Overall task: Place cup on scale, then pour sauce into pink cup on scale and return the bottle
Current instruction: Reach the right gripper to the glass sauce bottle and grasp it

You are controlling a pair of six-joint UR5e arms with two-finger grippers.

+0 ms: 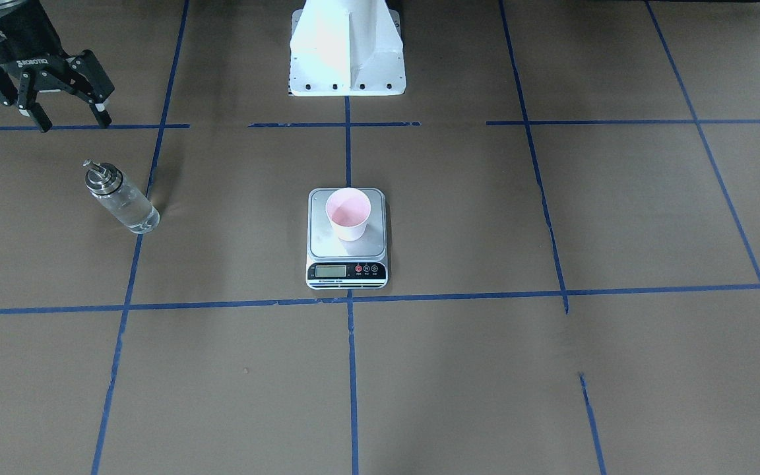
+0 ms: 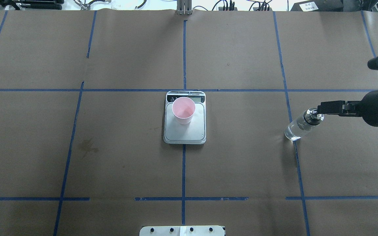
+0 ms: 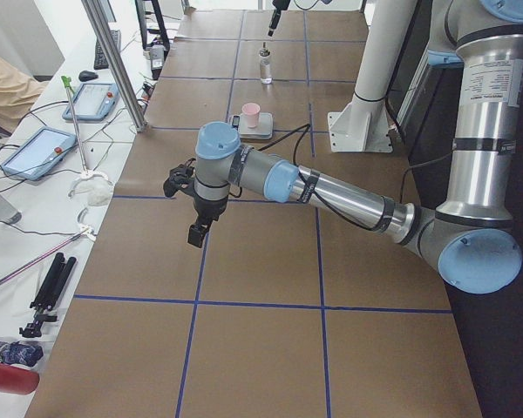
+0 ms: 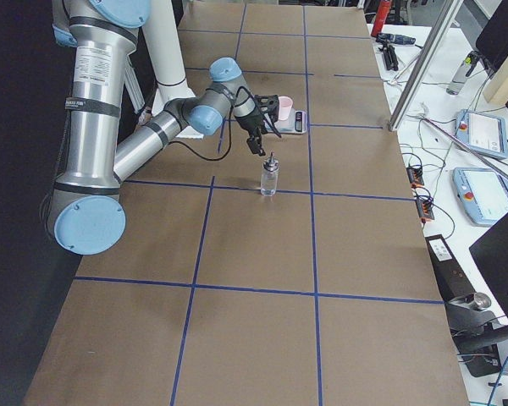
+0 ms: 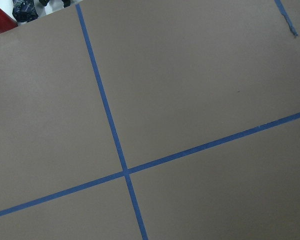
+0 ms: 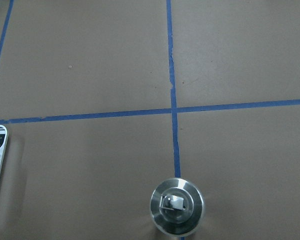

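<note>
I will next close my right gripper on the upper glass body (image 1: pixel 120 200) of the clear bottle, just below its silver cap.
The pale pink cup (image 1: pixel 348 214) stands upright on the steel scale (image 1: pixel 347 249) at the table's middle, also in the overhead view (image 2: pixel 183 111). The clear glass bottle (image 1: pixel 123 201) with its silver cap stands upright on the table to my right, away from the scale, with clear sauce inside. My right gripper (image 1: pixel 70 119) is open and empty, hovering above and just behind the bottle; its wrist view looks straight down on the cap (image 6: pixel 177 207). My left gripper (image 3: pixel 198 233) hangs over bare table far to my left. I cannot tell whether it is open or shut.
The white robot base (image 1: pixel 347 53) stands behind the scale. A side bench past the table's far edge holds tablets (image 3: pixel 91 98), cables and tools. A metal pole (image 3: pixel 113 61) rises at that edge. Blue tape lines cross the brown table.
</note>
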